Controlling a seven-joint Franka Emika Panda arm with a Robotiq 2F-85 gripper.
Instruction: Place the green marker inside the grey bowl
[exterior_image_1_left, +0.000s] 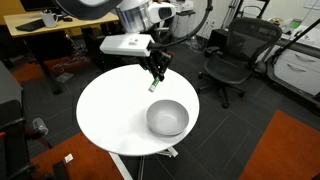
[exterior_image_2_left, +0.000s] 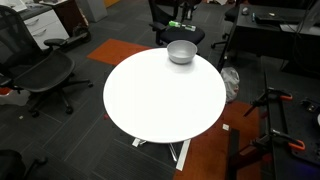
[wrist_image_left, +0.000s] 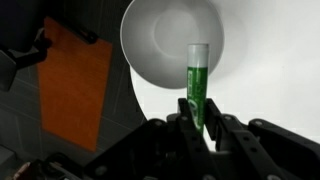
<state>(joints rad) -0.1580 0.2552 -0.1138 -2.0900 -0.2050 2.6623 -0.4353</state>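
Note:
My gripper is going to let go of the green marker down in the hollow of the grey bowl (exterior_image_1_left: 163, 108) (wrist_image_left: 173, 40) that sits on the round white table.
My gripper (exterior_image_1_left: 156, 72) is shut on the green marker (exterior_image_1_left: 153, 86) and holds it above the round white table (exterior_image_1_left: 110, 110), just behind the grey bowl (exterior_image_1_left: 167, 118). In the wrist view the marker (wrist_image_left: 197, 80) sticks out from between the fingers (wrist_image_left: 200, 122), and its pale tip lies over the bowl's hollow (wrist_image_left: 160, 40). In an exterior view the bowl (exterior_image_2_left: 181, 52) stands near the table's far edge, with the marker (exterior_image_2_left: 175, 24) a small green spot above and behind it. The bowl is empty.
Black office chairs (exterior_image_1_left: 232, 55) (exterior_image_2_left: 45, 70) stand around the table. Desks (exterior_image_1_left: 45, 25) line the back. An orange carpet patch (exterior_image_1_left: 285, 150) lies on the floor beside the table. The white tabletop (exterior_image_2_left: 160, 100) holds only the bowl.

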